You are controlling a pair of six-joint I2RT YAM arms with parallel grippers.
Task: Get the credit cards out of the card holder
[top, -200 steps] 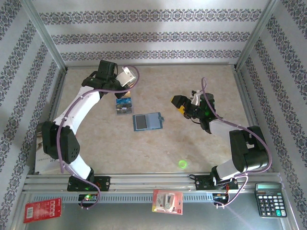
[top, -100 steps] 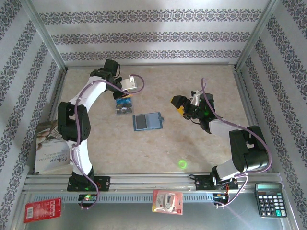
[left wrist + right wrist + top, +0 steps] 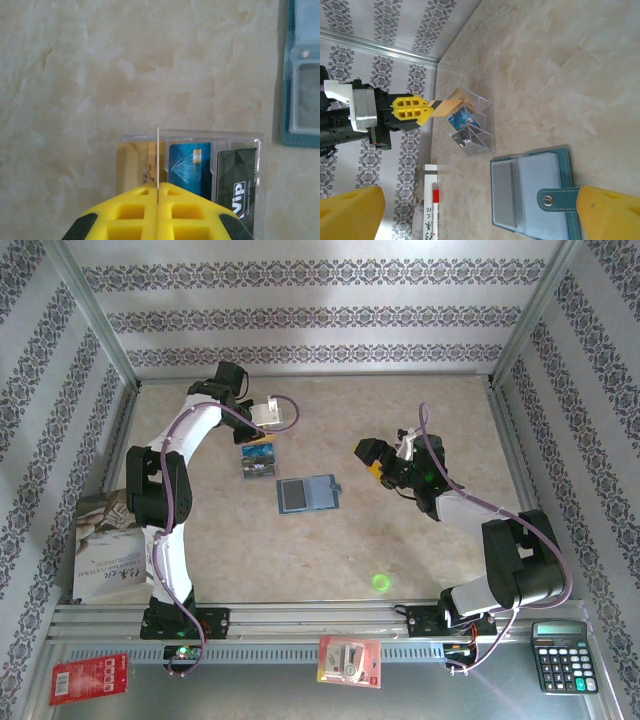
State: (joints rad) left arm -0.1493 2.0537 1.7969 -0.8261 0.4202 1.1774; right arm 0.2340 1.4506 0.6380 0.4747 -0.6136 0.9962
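Observation:
My left gripper is to let go of the tan-gold credit card in the clear stand's gold slot [image 3: 257, 438] [image 3: 142, 167] next to the blue card.
The slate-blue card holder [image 3: 308, 493] lies open and flat mid-table, a silvery card [image 3: 507, 192] still in one panel; its snap tab [image 3: 555, 200] points toward my right gripper. My left gripper [image 3: 260, 433] is shut on a tan-gold credit card [image 3: 445, 106], seen edge-on between the yellow fingers [image 3: 125, 212]. It hovers just over a clear stand [image 3: 190, 140] that holds gold, blue [image 3: 189, 167] and dark VIP cards [image 3: 235, 180]. My right gripper [image 3: 375, 460] stands open to the right of the holder, with nothing between its fingers [image 3: 350, 212].
A booklet [image 3: 105, 560] lies at the table's left edge. Red packets [image 3: 88, 678] [image 3: 348, 660] and a black calculator [image 3: 563, 655] sit on the near rail. A green light spot [image 3: 380, 582] marks the table front. Patterned walls enclose three sides.
The left arm has folded more upright, its elbow moving in from the left. Its wrist has shifted slightly toward the clear stand with the card still held. The right arm has barely moved.

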